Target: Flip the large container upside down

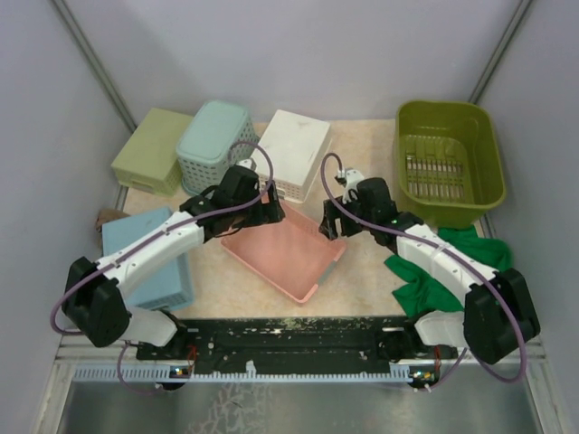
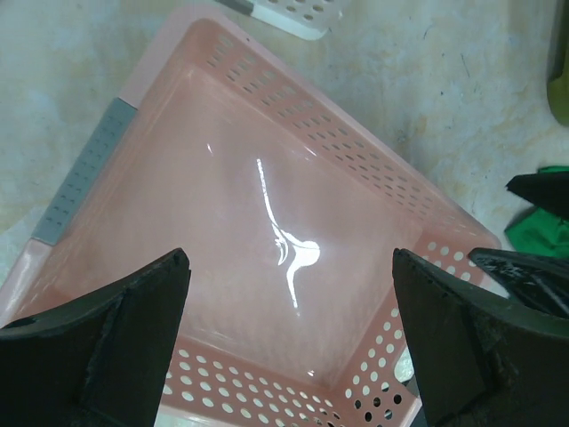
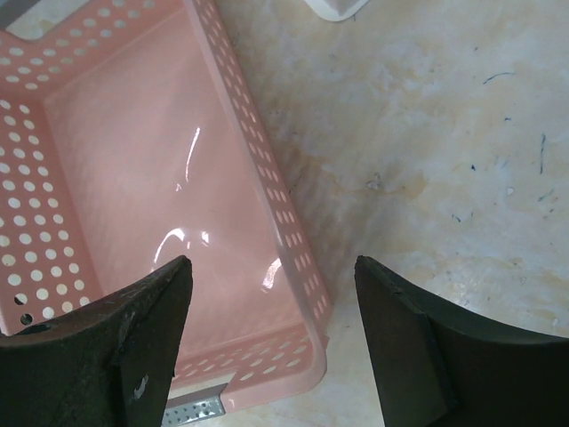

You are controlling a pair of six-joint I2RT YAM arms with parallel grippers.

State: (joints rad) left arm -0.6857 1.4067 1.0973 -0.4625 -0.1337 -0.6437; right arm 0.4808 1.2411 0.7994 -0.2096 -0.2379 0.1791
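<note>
Next, I close my right gripper on the middle of the pink basket's near long rim (image 1: 264, 274), across from the side of the basket it straddles.
The large container (image 1: 450, 161) is an olive-green tub at the far right of the table, standing open side up with its slotted base showing. A sliver of its rim shows in the left wrist view (image 2: 560, 76). My left gripper (image 1: 271, 210) is open and empty above a pink perforated basket (image 2: 258, 205). My right gripper (image 1: 327, 221) is open and empty, its jaws straddling the pink basket's right wall (image 3: 276, 191). Both grippers are well left of the tub and apart from it.
The pink basket (image 1: 289, 258) lies at the table's middle. A pale-green tray (image 1: 152, 149), a teal lattice basket (image 1: 214, 145) and a white basket (image 1: 291, 152) stand at the back left. A blue box (image 1: 149, 258) is at left. A green cloth (image 1: 443, 267) lies under the right arm.
</note>
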